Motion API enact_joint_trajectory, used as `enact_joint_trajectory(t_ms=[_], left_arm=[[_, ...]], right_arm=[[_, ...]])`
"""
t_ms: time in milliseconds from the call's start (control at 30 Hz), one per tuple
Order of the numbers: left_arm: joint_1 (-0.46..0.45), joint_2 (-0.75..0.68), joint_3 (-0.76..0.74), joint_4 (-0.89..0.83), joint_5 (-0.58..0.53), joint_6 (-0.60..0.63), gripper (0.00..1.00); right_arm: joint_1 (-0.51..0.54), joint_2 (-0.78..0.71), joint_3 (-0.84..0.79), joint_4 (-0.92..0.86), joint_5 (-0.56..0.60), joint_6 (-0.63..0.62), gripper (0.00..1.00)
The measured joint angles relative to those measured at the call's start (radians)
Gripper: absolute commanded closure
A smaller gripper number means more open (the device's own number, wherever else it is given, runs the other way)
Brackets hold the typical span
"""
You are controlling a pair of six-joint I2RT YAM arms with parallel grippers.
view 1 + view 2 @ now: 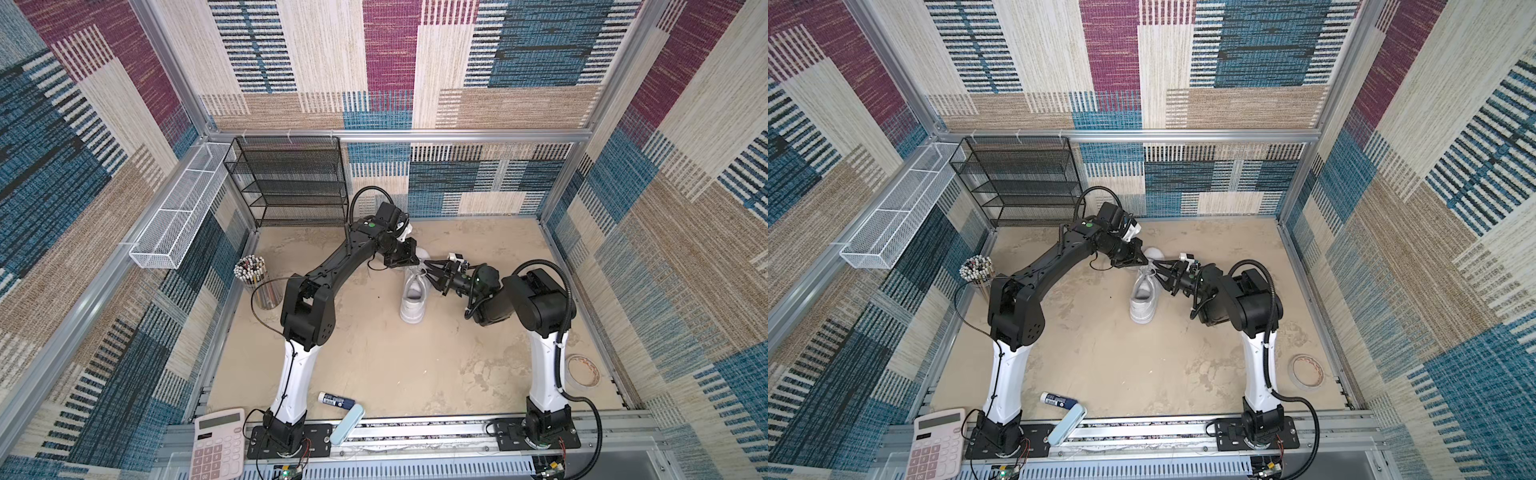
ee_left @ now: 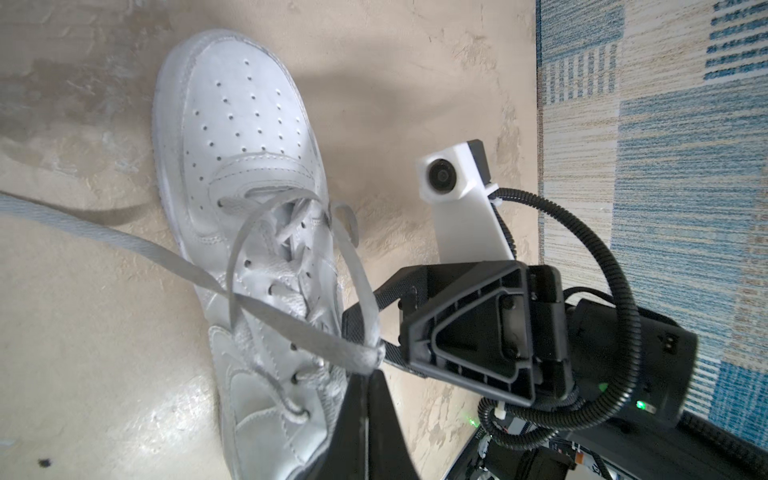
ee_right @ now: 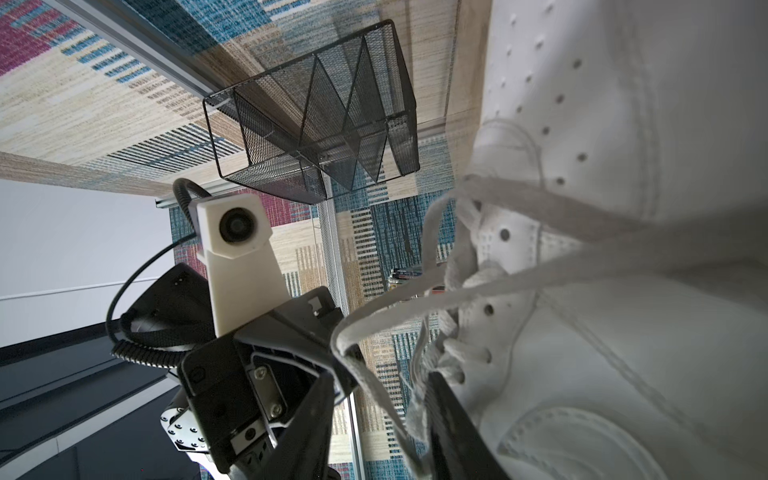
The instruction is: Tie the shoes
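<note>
My right gripper should close on the slack piece of lace that hangs loose in its open fingers, and then pull it out beside the shoe's toe (image 1: 438,246).
The white sneaker (image 1: 413,297) (image 1: 1142,301) stands mid-table with its toe toward the back wall. In the left wrist view the shoe (image 2: 241,124) has loose laces, and one long strand (image 2: 124,241) runs off the picture's edge. My left gripper (image 1: 417,261) (image 2: 368,374) hovers over the lace area, shut on a bunched bit of lace (image 2: 363,357). From the other side my right gripper (image 1: 427,269) (image 3: 380,378) meets it, jaws apart. A slack lace strand (image 3: 374,386) hangs between its fingers, ungripped. One finger (image 3: 449,415) lies against the shoe's side (image 3: 623,332).
A black mesh rack (image 1: 291,183) and a white wire basket (image 1: 178,216) stand at the back left. A cup of pencils (image 1: 253,282) is on the left. A calculator (image 1: 218,444), a blue tube (image 1: 336,401) and a pale case (image 1: 347,424) lie in front, a tape roll (image 1: 582,372) to the right.
</note>
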Motion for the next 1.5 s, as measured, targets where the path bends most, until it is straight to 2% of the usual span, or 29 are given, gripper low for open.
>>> enact_joint_trajectory(t_ms=[67,367,633,1133,1167,1267,1367,1500], left_arm=[[0.0,0.0,0.0,0.0,0.003,0.0,1.0],[0.0,-0.006,-0.007,0.002,0.018,0.0,1.0],[0.0,-0.053,-0.08,0.002,0.018,0.0,1.0],[0.0,-0.203,-0.313,0.046,0.016,-0.011,0.99],[0.0,-0.216,-0.325,0.047,0.014,-0.014,1.0],[0.002,-0.26,-0.342,0.045,-0.002,-0.014,1.0],[0.002,-0.287,-0.311,0.038,-0.013,-0.014,1.0],[0.002,-0.28,-0.205,0.008,-0.034,-0.013,1.0]], right_arm=[[0.001,-0.007,0.004,0.0,-0.016,-0.017,0.63],[0.003,-0.01,0.023,0.0,-0.032,-0.051,1.0],[0.003,-0.01,0.019,0.0,-0.028,-0.051,1.0],[0.003,-0.029,-0.018,-0.004,-0.02,-0.092,1.0],[0.003,-0.035,-0.022,-0.005,-0.021,-0.1,0.98],[0.002,-0.058,-0.027,-0.013,-0.019,-0.129,0.7],[-0.004,-0.097,-0.035,-0.031,-0.021,-0.171,0.51],[-0.043,-0.214,-0.061,-0.168,-0.021,-0.286,0.44]])
